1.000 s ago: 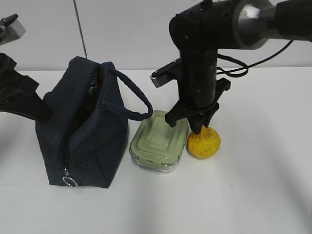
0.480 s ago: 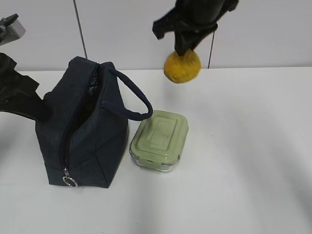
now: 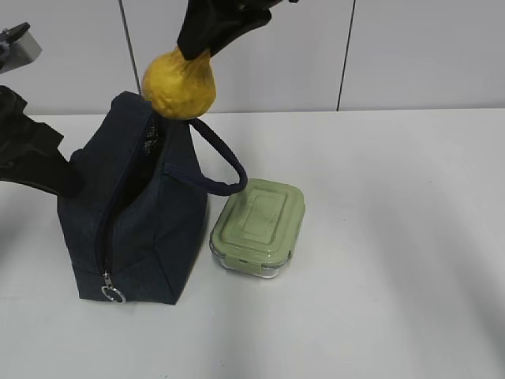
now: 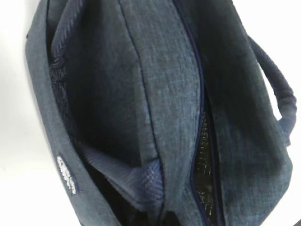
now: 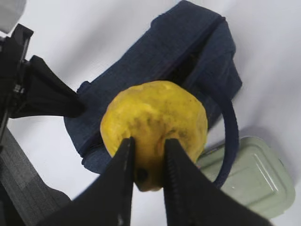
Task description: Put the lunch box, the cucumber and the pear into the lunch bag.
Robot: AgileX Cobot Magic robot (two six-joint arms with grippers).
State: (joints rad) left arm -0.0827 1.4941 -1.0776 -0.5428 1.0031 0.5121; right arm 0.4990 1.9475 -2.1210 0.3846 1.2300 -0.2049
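Observation:
Next, my right gripper lets go of the yellow pear down inside the middle of the dark navy lunch bag's open top (image 3: 140, 178) (image 5: 176, 76).
My right gripper (image 3: 196, 49) is shut on the narrow neck of the yellow pear (image 3: 177, 83) and holds it in the air over the far end of the dark navy lunch bag (image 3: 150, 229). The right wrist view shows its black fingers (image 5: 124, 160) clamped on the pear (image 5: 155, 117) above the bag's open top (image 5: 188, 66). My left gripper (image 3: 69, 180) pinches the bag's left side; it shows as a black wedge in the right wrist view (image 5: 77, 108). The left wrist view is filled by the bag (image 4: 164, 84). The green-lidded lunch box (image 3: 259, 225) stands right of the bag. The cucumber is out of view.
The bag's looped handle (image 3: 225, 162) arches toward the lunch box. A silver ring pull (image 3: 113, 295) hangs at the bag's near end. The white table (image 3: 394, 237) runs to a grey wall behind.
My right gripper has lifted the pear from the table beside the lunch box and carried it up and left to above the bag. The left arm, bag and lunch box have not moved.

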